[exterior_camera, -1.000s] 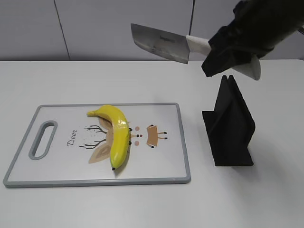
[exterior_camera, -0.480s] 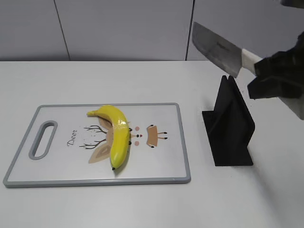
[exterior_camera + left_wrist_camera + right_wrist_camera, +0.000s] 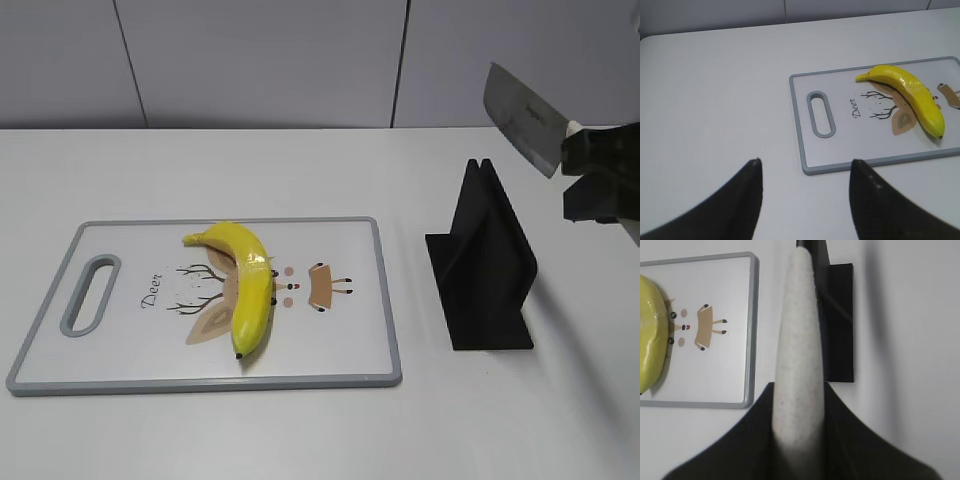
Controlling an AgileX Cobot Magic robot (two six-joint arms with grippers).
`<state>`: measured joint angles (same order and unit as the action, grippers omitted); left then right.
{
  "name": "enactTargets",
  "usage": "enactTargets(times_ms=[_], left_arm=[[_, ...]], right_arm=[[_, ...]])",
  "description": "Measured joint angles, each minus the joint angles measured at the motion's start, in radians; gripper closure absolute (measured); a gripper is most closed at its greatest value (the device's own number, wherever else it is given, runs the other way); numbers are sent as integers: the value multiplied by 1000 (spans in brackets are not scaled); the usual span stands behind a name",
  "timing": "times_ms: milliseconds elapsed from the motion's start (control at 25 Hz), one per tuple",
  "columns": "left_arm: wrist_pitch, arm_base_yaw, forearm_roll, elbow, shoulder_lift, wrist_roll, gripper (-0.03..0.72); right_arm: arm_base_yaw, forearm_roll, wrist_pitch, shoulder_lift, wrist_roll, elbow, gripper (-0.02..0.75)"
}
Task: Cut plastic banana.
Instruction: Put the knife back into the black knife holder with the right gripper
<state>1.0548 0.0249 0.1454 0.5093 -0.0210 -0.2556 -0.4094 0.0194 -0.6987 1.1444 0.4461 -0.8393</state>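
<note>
The robot's right gripper needs to release the cleaver in the slot (image 3: 511, 222) (image 3: 822, 282) between the plates of the black knife stand.
A yellow plastic banana (image 3: 245, 285) lies whole on a white cutting board (image 3: 120, 360) with a grey rim and a deer drawing. It also shows in the left wrist view (image 3: 910, 95) and at the left edge of the right wrist view (image 3: 650, 335). My right gripper (image 3: 600, 185) is shut on the pale handle (image 3: 797, 350) of a cleaver (image 3: 520, 115), held high at the right edge above the black knife stand (image 3: 485, 265). My left gripper (image 3: 805, 167) is open and empty above bare table, near the board's handle end.
The black knife stand (image 3: 837, 325) stands right of the board. The board has a handle slot (image 3: 90, 292) at its left end. A grey panelled wall runs behind the white table.
My right gripper has carried the cleaver from above the board's far right side away to the right, past the knife stand. The banana and board have not moved.
</note>
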Motion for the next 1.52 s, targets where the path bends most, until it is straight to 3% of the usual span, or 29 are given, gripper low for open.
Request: enactTargets(times_ms=[720,920,960,1120,1160,1280,1520], left_arm=[[0,0,-2,0,0,2,172],[0,0,-2,0,0,2,174],[0,0,-3,0,0,2,174],[0,0,-3,0,0,2,175],[0,0,-3,0,0,2,175],[0,0,-3,0,0,2,177],[0,0,-3,0,0,2,188]], right_arm=[[0,1,51,231,26,0,568],[0,-51,68,270,16,0,561],[0,-72,68,272,0,0,523],[0,-118,60,272,-42,0,174],[0,-119,56,272,-48,0,125],[0,-114,21,269,-56,0,81],[0,-73,-3,164,-159,0,73]])
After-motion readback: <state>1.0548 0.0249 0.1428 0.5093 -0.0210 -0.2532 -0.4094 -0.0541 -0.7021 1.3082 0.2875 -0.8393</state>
